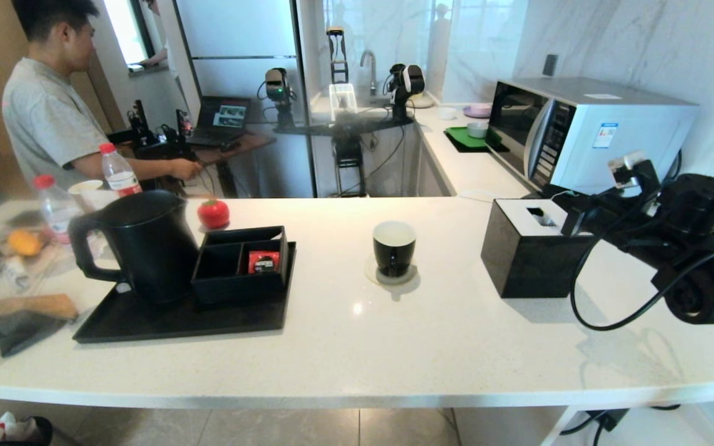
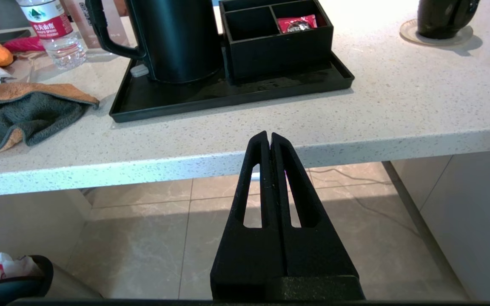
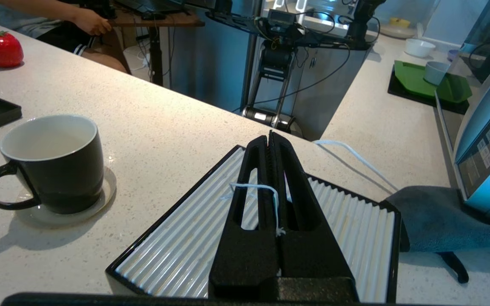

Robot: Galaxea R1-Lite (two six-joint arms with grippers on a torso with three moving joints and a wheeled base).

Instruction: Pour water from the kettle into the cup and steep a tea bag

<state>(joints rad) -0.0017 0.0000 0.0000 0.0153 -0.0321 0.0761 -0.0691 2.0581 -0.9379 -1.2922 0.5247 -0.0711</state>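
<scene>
The robot's right gripper should release the tea bag into the dark slot in the black box's ribbed white top (image 1: 542, 216).
The matte black kettle (image 1: 146, 244) stands on a black tray (image 1: 177, 319) at the left of the counter. The black cup (image 1: 394, 248) with a white inside rests on a round coaster mid-counter, its handle showing in the right wrist view. My right gripper (image 3: 269, 138) hovers over the ribbed white top of a black box (image 3: 177, 242), right of the cup. It is shut on the tea bag's thin white string (image 3: 262, 187), which loops over one finger. The pouch and tag are hidden. My left gripper (image 2: 269, 136) is shut on nothing, low in front of the counter edge.
A black compartment box (image 1: 239, 260) holding a red sachet (image 1: 263, 261) shares the tray. Red-capped bottles (image 1: 118, 170), a red fruit-shaped thing (image 1: 213, 214) and a folded cloth (image 1: 10, 322) lie at the left. A microwave (image 1: 586, 130) stands at the back right. A person sits beyond the counter.
</scene>
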